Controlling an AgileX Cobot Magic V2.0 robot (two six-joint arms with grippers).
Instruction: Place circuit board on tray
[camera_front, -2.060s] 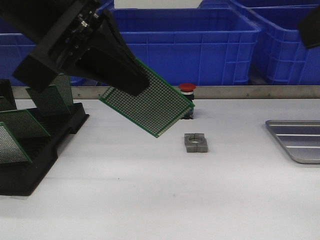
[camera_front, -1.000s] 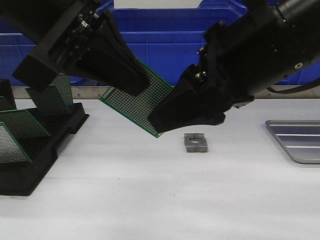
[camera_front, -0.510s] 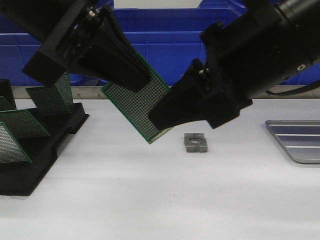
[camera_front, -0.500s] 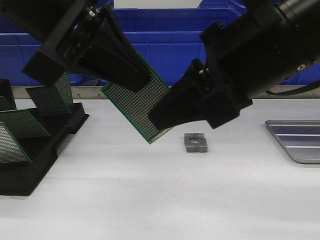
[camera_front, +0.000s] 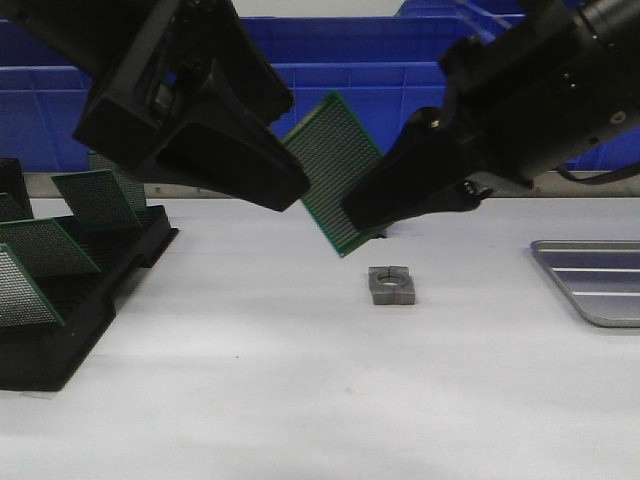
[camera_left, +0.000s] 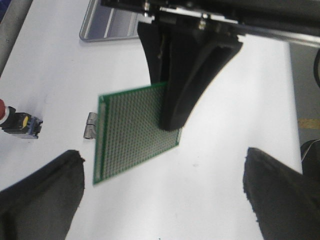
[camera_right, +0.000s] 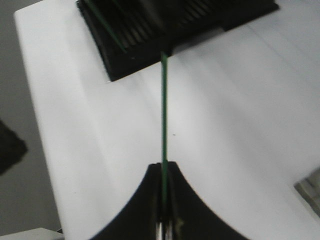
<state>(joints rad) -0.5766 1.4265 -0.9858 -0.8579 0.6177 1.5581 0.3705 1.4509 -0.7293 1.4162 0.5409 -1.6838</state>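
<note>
Next, I put the circuit board down with my right gripper and let go of it on the silver tray (camera_front: 598, 282), near the edge facing the grey metal block.
The green perforated circuit board (camera_front: 335, 170) hangs tilted in the air above the middle of the table. My right gripper (camera_front: 360, 212) is shut on its lower right edge. Seen edge-on in the right wrist view, the board (camera_right: 164, 100) runs straight out from the closed gripper (camera_right: 164, 172). My left gripper (camera_front: 297, 145) is open at the board's left side, not touching it. From the left wrist, the board (camera_left: 135, 132) lies beyond the wide-spread fingers (camera_left: 42, 200), held by the other arm. The silver tray (camera_front: 595, 280) lies flat at the far right.
A black slotted rack (camera_front: 70, 300) holding several more boards stands at the left. A small grey metal block (camera_front: 391, 285) sits on the table under the board. A red push button (camera_left: 20, 122) stands behind it. Big blue bins (camera_front: 420, 90) line the back.
The right gripper came in and closed on the board. The left gripper opened and let go. The board swung more upright and shifted right and upward.
</note>
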